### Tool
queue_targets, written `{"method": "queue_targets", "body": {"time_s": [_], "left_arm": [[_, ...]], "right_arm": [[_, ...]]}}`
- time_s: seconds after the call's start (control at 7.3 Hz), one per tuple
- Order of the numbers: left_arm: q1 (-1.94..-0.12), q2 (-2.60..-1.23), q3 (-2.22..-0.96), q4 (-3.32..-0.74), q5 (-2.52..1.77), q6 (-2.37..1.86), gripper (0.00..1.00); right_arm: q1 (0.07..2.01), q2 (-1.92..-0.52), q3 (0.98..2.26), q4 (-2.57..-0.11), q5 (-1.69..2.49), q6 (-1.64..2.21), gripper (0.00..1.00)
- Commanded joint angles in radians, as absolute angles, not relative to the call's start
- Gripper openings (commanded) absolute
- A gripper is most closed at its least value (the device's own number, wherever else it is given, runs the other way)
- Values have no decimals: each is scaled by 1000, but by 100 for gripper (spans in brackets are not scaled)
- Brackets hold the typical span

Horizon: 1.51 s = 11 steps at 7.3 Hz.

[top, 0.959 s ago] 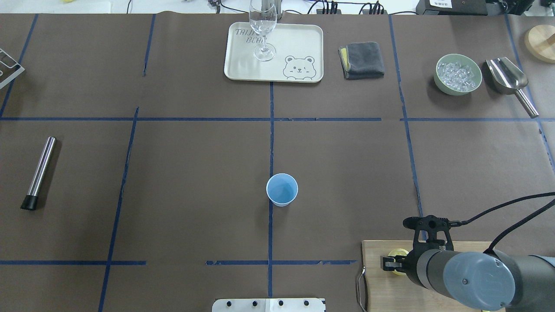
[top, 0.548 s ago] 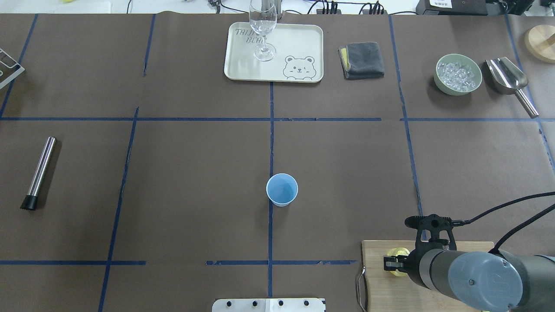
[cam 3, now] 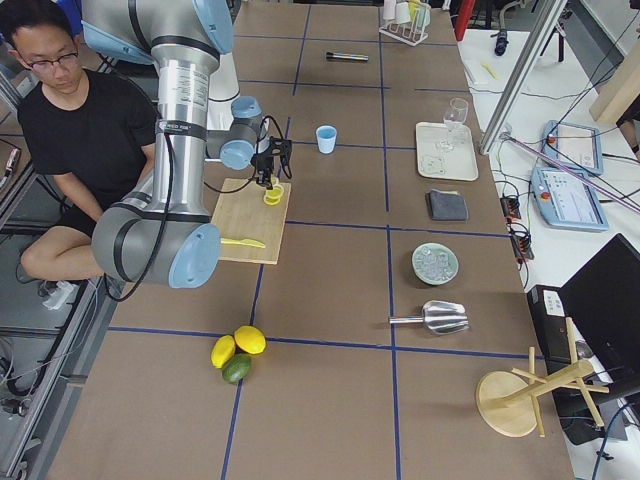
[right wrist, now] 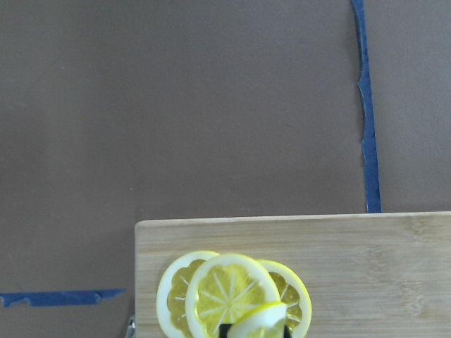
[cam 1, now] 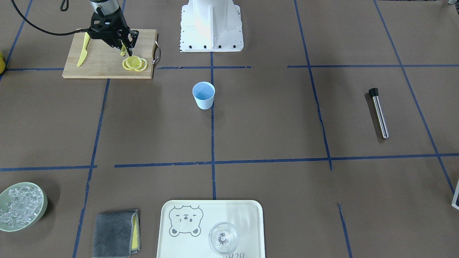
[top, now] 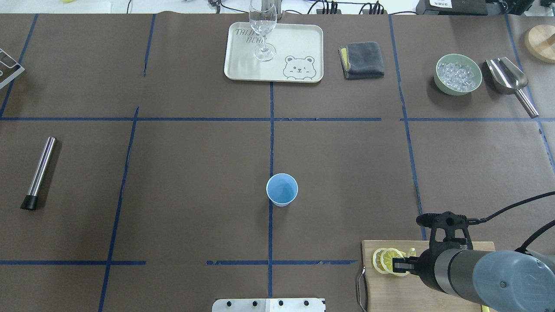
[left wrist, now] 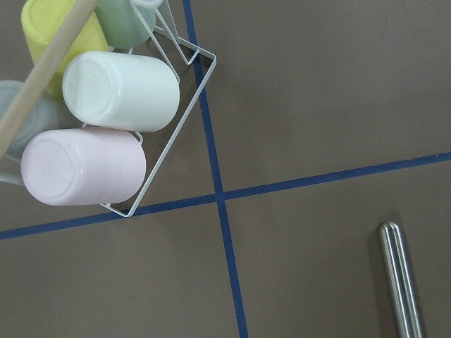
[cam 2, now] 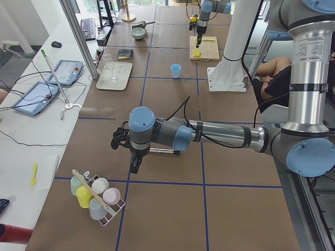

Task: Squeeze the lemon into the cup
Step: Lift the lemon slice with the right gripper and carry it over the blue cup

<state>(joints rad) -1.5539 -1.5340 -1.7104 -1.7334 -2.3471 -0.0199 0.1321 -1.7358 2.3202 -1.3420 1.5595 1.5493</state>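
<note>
The light-blue cup [cam 1: 203, 90] has its opening by the blue tape. Next, I let the lemon slice, still held just above the stack, go from my right gripper inside that opening.
The light-blue cup [top: 282, 189] stands upright at the table's middle and also shows in the front view [cam 1: 203, 95]. Several lemon slices [top: 382, 260] lie overlapped on the wooden cutting board [top: 390, 290] near the robot's right. My right gripper [top: 402, 262] is shut on one lemon slice [right wrist: 259, 320], held bent just above the stack [right wrist: 218, 285]; the front view shows the gripper [cam 1: 126, 53] too. My left gripper [cam 2: 135, 163] hovers near the cup rack at the far left end; I cannot tell if it is open.
A yellow plastic knife [cam 1: 83, 50] lies on the board. At the back are a tray [top: 303, 43] with a clear glass [top: 263, 30], a grey cloth [top: 362, 60], a green bowl of ice [top: 458, 73] and a scoop [top: 507, 78]. A steel rod [top: 39, 173] lies left.
My right gripper has lifted, uncovering the stacked slices. It holds one slice clear of the stack.
</note>
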Motion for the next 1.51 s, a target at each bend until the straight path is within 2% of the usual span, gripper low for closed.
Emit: {"method": "queue_targets", "body": {"time_s": [0.0, 0.27, 0.41, 0.55, 0.69, 0.82, 1.1, 1.37], "left_arm": [[-1554, -1534, -1709, -1733, -2349, -20, 100], [-1554, -1534, -1709, -1733, -2347, -20, 100], [-1554, -1534, -1707, -1733, -2347, -20, 100], [-1554, -1534, -1707, -1733, -2347, -20, 100], [-1554, -1534, -1704, -1733, -2347, -20, 100], [-1554, -1534, -1703, -1733, -2347, -20, 100], [-1554, -1534, -1695, -1735, -2347, -20, 100], [-1554, -1534, -1686, -1733, -2347, -18, 100]], "right_arm": [[175, -1727, 2375, -1393, 1598, 1549, 30], [242, -1662, 2375, -1417, 1650, 1549, 30], [280, -1543, 2365, -1522, 1705, 1548, 30], [328, -1362, 2335, -1690, 1730, 1534, 30], [377, -1169, 2250, -1803, 1732, 1517, 29], [403, -1037, 2121, -1819, 1727, 1497, 29], [422, -864, 1902, -1810, 1720, 1471, 27], [430, -773, 1722, -1699, 1717, 1474, 27]]}}
